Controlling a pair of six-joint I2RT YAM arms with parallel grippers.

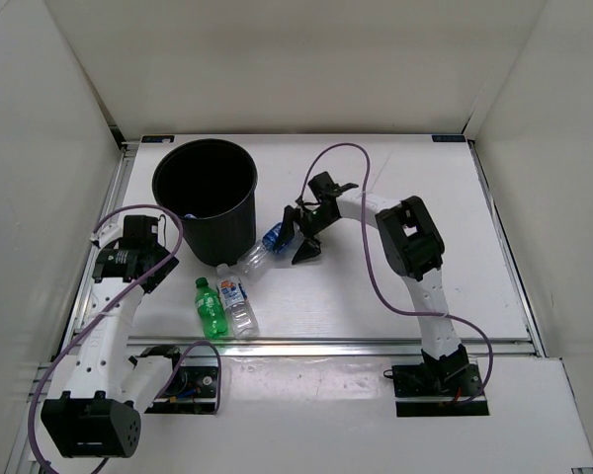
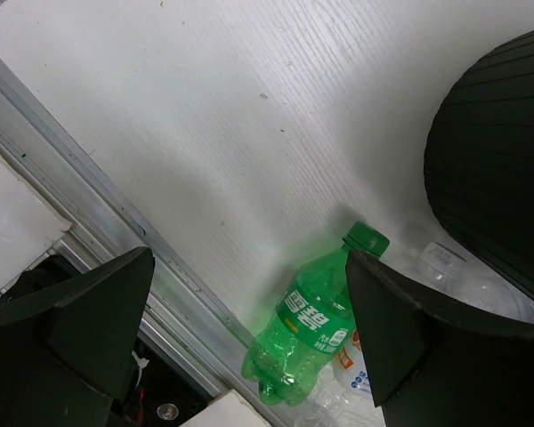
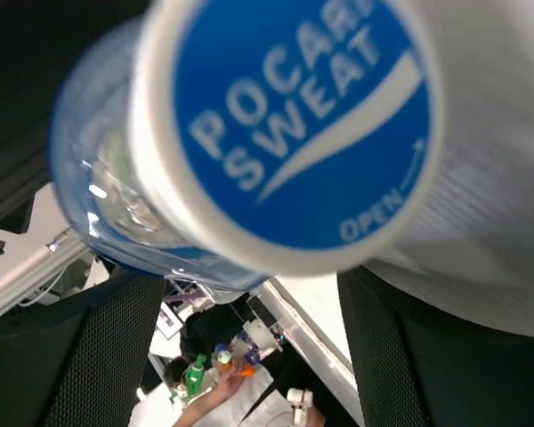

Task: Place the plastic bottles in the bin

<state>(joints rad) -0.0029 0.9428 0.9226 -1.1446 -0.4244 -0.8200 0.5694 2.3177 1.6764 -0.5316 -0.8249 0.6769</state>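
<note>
Next, I should use my left gripper to take hold of the label [image 1: 209, 305] [image 2: 314, 318] of the green bottle, the one that lies beside the white-blue-orange label bottle.
The black bin [image 1: 217, 232] stands at the back left and fills the right edge of the left wrist view [image 2: 498, 160]. My right gripper [image 1: 295, 232] is just right of it, its fingers set wide on either side of the clear blue-label bottle [image 1: 274, 238], whose blue cap [image 3: 294, 116] faces the wrist camera. The green bottle [image 1: 210, 308] [image 2: 311, 329] and the white-blue-orange label bottle [image 1: 237, 299] [image 2: 351, 365] lie side by side near the front rail. The clear base of the blue-label bottle [image 1: 239, 264] [image 2: 454, 267] lies at the bin's foot. My left gripper [image 1: 163, 259] [image 2: 249, 258] is open above the green bottle.
An aluminium rail [image 1: 376, 346] [image 2: 116, 222] runs along the table's front edge. White walls [image 1: 40, 148] enclose the table on three sides. A purple cable [image 1: 371, 267] loops beside the right arm. A person's hand [image 3: 205, 391] shows beyond the table.
</note>
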